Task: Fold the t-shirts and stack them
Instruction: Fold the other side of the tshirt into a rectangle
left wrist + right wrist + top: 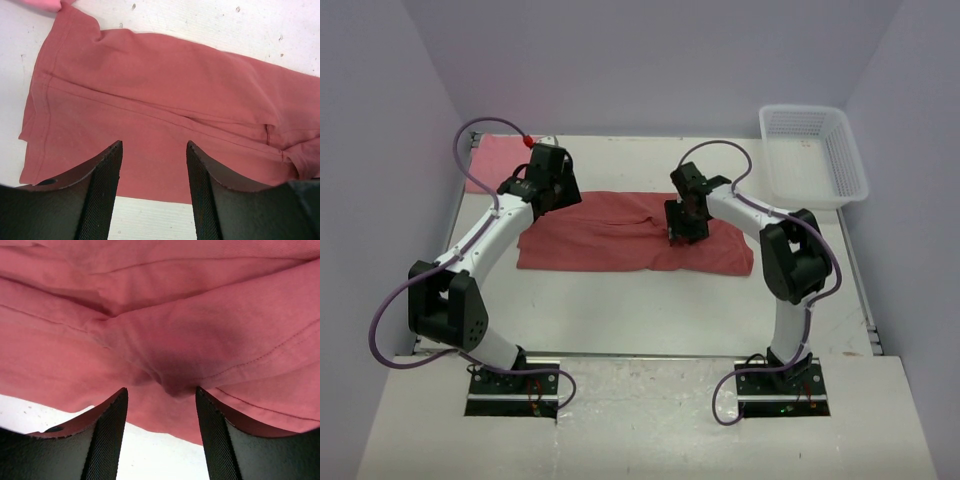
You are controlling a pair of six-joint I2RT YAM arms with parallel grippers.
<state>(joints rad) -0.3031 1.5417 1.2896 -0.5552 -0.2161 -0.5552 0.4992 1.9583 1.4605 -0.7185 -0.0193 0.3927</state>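
Observation:
Next, my left gripper will shut in the air and then press its closed fingertips down on the far side [563, 210] [117, 62] of the brick-red t-shirt, close to its end that is beside the pink t-shirt.
The brick-red t-shirt [610, 240] lies folded lengthwise into a long band across the table's middle. It fills the left wrist view [150, 100] and the right wrist view [175, 315]. My left gripper [548, 190] is open and empty above the shirt's left end, its fingertips [112, 155] over the cloth. My right gripper [685, 228] is open and empty above the shirt's right part, over a raised crease [175, 382]. The pink t-shirt [500, 155] lies at the back left, partly behind the left arm; a corner shows in the left wrist view [42, 4].
A white plastic lattice basket [812, 155] stands at the back right corner. Grey walls close in the table on three sides. Purple cables loop off both arms. The table's front edge [640, 355] lies between the shirt and the arm bases.

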